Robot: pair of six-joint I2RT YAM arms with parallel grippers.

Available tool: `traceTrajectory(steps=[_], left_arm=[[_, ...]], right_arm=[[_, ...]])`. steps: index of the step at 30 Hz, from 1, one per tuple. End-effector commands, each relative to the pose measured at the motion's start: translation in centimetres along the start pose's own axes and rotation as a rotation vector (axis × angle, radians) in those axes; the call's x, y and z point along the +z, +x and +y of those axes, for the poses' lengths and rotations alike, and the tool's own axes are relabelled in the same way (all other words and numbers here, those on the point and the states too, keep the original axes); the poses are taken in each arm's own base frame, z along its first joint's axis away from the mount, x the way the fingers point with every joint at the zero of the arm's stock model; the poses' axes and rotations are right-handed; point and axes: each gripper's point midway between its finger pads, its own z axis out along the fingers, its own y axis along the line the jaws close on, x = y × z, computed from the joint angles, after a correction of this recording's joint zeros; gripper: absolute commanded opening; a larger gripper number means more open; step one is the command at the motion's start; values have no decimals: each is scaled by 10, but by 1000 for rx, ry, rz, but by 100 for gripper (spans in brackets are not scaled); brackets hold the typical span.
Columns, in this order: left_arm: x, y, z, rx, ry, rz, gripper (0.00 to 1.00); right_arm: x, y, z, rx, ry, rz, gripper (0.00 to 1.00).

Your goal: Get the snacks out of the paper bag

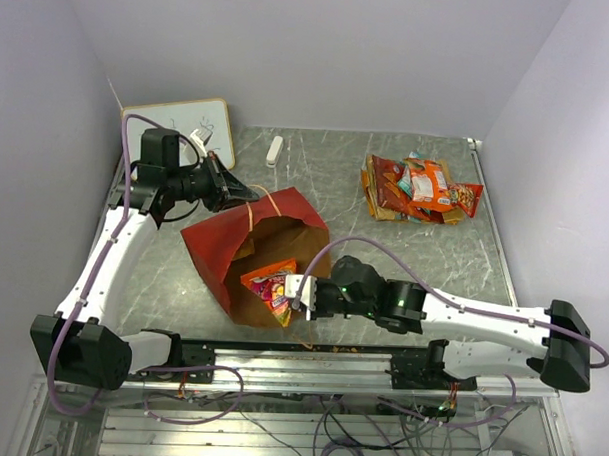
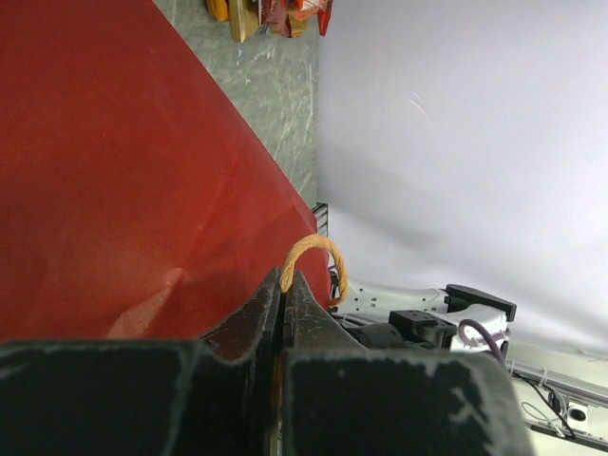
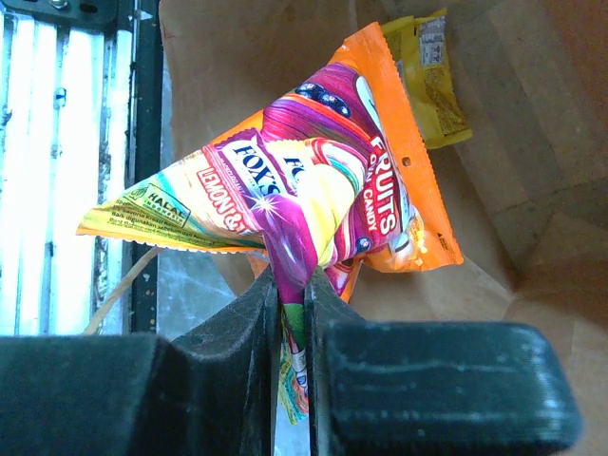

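Note:
Next, I let go of the candy packet with my right gripper on the brown packet in the snack pile [image 1: 389, 175], next to the orange one.
The red paper bag [image 1: 216, 247] lies on its side mid-table, brown mouth toward the near edge. My left gripper [image 1: 248, 193] is shut on its tan cord handle [image 2: 321, 255] at the bag's far top edge; the red bag wall [image 2: 114, 161] fills the left part of that wrist view. At the bag's mouth my right gripper [image 1: 298, 291] is shut on an orange and purple candy packet [image 1: 269, 286], pinched by its middle [image 3: 313, 199] between the fingers. A yellow packet [image 3: 432, 81] lies deeper inside the bag. Several snacks [image 1: 421, 189] are piled on the table at the far right.
A whiteboard [image 1: 193, 124] leans at the far left corner with a white block-like eraser [image 1: 275, 149] lying beside it. The metal rail [image 1: 310, 360] runs along the near table edge, right behind my right gripper. Walls close in the left, back and right sides.

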Motion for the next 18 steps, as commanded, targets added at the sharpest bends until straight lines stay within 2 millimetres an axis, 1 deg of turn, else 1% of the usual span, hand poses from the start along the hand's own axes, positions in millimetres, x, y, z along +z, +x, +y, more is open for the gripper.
traceTrajectory(steps=[1, 7, 12, 15, 17, 18], left_arm=[[-2, -7, -8, 56, 11, -20, 7], [-2, -4, -6, 48, 11, -8, 7], [-2, -2, 2, 35, -23, -14, 7], [0, -2, 1, 10, 2, -17, 7], [1, -3, -1, 8, 15, -21, 7], [1, -3, -1, 10, 11, -24, 7]], right_arm=[[-22, -31, -10, 16, 18, -68, 0], [-55, -60, -14, -3, 12, -134, 0], [-82, -87, -16, -31, -7, -197, 0], [-98, -106, -27, -31, 36, -239, 0], [-117, -129, -45, -41, 110, -299, 0], [-123, -136, -52, -48, 144, -318, 0]])
